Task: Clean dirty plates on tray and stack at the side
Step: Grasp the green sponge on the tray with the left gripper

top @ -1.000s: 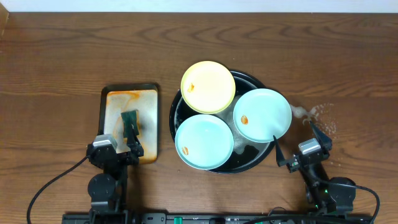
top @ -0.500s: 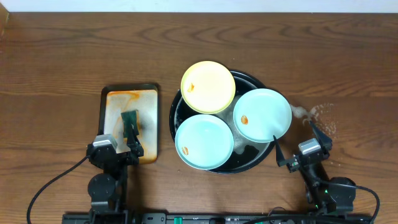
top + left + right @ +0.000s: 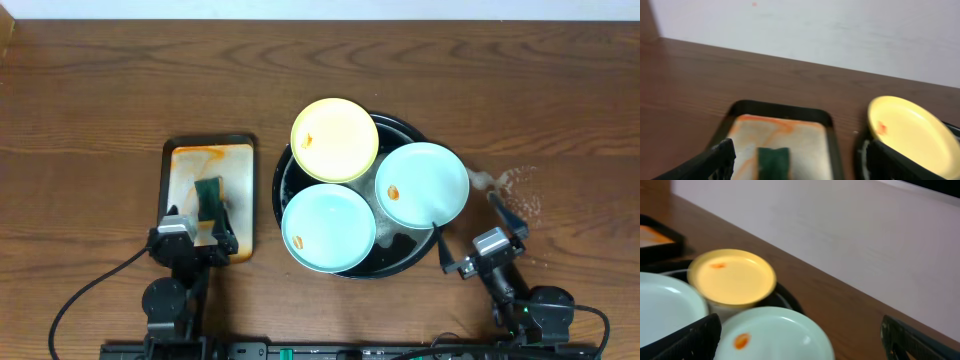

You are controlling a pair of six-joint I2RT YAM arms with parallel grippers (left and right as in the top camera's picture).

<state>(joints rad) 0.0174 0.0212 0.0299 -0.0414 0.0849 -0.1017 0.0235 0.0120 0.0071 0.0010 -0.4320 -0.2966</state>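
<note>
The middle of the dark green sponge [image 3: 209, 202] [image 3: 773, 168] lying in the small rectangular tray will be squeezed between the fingers as my left gripper closes on it.
Three plates lie on the round black tray [image 3: 428, 248]: a pale yellow plate [image 3: 334, 139] at the back, a light blue plate [image 3: 328, 227] at the front, a whitish mint plate [image 3: 421, 184] on the right. Each bears a small orange smear. My left gripper [image 3: 196, 225] is open over the near end of the small tray, by the dark green sponge [image 3: 208, 198]. My right gripper [image 3: 468, 226] is open and empty at the mint plate's near right edge. In the right wrist view the mint plate [image 3: 775, 335] lies between the fingers and the yellow plate [image 3: 732, 276] behind.
A small rectangular orange-stained tray [image 3: 210, 165] holds the sponge left of the black tray; it shows in the left wrist view [image 3: 780, 131] with the sponge [image 3: 773, 161]. Foam and water spots [image 3: 515, 185] lie on the wood right of the black tray.
Both grippers have shifted slightly: the left one a little right and forward over the small tray, the right one a little left and turned toward the mint plate. The plates have not moved.
</note>
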